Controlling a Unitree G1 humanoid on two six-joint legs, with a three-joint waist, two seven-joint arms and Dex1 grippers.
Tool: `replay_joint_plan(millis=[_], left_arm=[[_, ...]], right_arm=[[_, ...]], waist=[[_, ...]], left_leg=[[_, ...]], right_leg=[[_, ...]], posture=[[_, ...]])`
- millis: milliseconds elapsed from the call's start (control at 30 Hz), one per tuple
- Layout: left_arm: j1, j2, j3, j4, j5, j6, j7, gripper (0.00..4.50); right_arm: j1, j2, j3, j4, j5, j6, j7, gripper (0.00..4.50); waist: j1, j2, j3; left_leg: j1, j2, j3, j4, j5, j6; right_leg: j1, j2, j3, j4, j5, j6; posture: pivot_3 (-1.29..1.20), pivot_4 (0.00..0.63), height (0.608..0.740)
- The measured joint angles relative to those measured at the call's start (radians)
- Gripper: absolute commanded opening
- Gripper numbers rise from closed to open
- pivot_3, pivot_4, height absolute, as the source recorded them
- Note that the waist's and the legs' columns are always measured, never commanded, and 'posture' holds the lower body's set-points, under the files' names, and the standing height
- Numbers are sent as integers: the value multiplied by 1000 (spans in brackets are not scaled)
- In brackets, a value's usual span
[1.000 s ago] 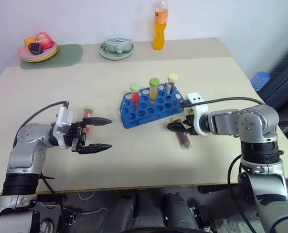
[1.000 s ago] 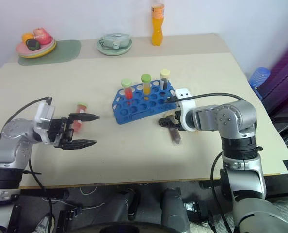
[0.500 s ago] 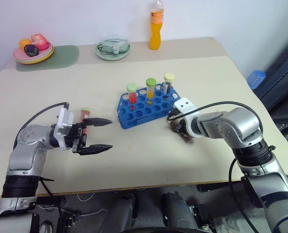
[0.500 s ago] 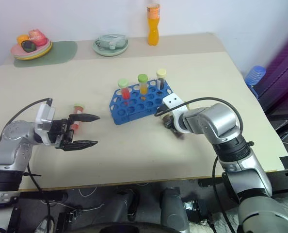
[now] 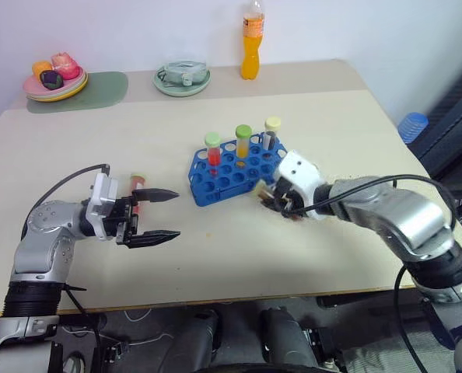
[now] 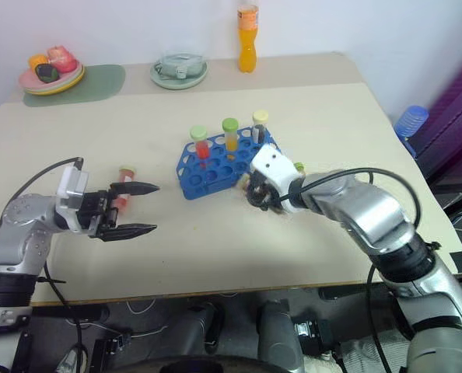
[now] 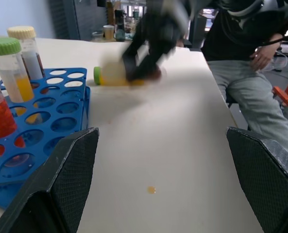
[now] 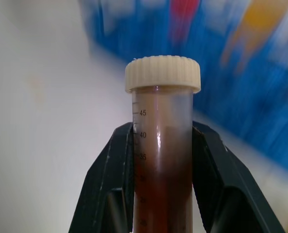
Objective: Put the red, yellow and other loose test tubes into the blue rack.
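Observation:
Next, my right gripper sets the dark brown test tube into the blue rack's hole before the standing cream-capped tube [image 5: 282, 160].
The blue rack [image 5: 232, 176] stands mid-table with three capped tubes upright in its back row. My right gripper [image 5: 273, 199] hovers just off the rack's near right corner, shut on the dark brown test tube [image 8: 162, 160] with a cream cap. Behind it a yellow test tube [image 7: 112, 75] with a green cap lies on the table. The pale red test tube [image 5: 138, 188] lies on the table to the left, just behind my left gripper [image 5: 175, 214]. That gripper is open, holds nothing and points toward the rack.
A tall orange drink bottle [image 5: 252, 47], a pale green dish [image 5: 182, 78] and a plate of fruit [image 5: 55, 81] on a green mat line the far edge. A round blue ribbed object [image 5: 414, 125] sits beyond the table's right side. A person [image 7: 253, 82] sits past the table.
My right gripper has shut on the brown tube, which lay on the table, and lifted it up toward the rack while its wrist rolled. The left arm has stayed still.

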Motion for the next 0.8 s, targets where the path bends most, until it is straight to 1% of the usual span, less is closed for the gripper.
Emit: replay_joint_plan(millis=[100,167,200,300,433,533,600,667,800], left_arm=[[1,-2,3,2,0,1,13,4293],[1,-9,5,3,-1,1,21,4293],[1,-13,5,3,-1,2,24,4293],[1,-17,6,5,-4,3,27,4293],[1,-14,7,13,-18,7,25,4293],[0,-11,10,17,-21,16,25,4293],[0,-3,15,18,-21,17,24,4293],[1,6,22,17,-22,21,25,4293],[11,15,41,11,-28,25,32,4293]], right_arm=[[7,119,-128,58,14,-178,4,1285],[8,228,-209,160,37,-345,49,1285],[9,269,-228,214,31,-435,66,1285],[26,323,-231,343,-50,-632,66,1285],[72,427,-205,605,-199,-1012,94,1285],[70,501,-199,796,-264,-1235,82,1285],[45,530,-198,926,-295,-1366,78,1285],[10,548,-199,1040,-319,-1470,70,1285],[-61,567,-209,1191,-331,-1573,55,1285]], waist=[[1,0,0],[0,0,0],[0,0,0],[-1,0,0],[-7,1,0],[-11,2,1],[-11,3,2],[-11,3,2],[-10,3,2]], left_leg=[[0,0,0,0,0,0],[1,0,0,0,0,0],[1,0,0,0,0,0],[1,0,0,0,0,0],[2,0,0,-1,2,-3],[2,0,0,-2,5,-9],[2,0,0,-2,6,-9],[2,0,0,-2,6,-10],[2,0,0,-2,6,-10]], right_leg=[[0,0,0,0,0,0],[1,1,0,0,0,0],[1,1,0,0,0,0],[0,1,0,1,0,0],[-1,2,0,2,0,0],[-1,2,0,2,0,0],[-1,3,0,2,0,0],[-1,4,0,2,0,0],[-1,5,1,2,0,-1]], posture=[[0,150,740],[0,150,740],[0,150,740],[0,150,740],[0,150,740],[0,150,740],[0,150,740],[0,150,740],[0,150,740]])
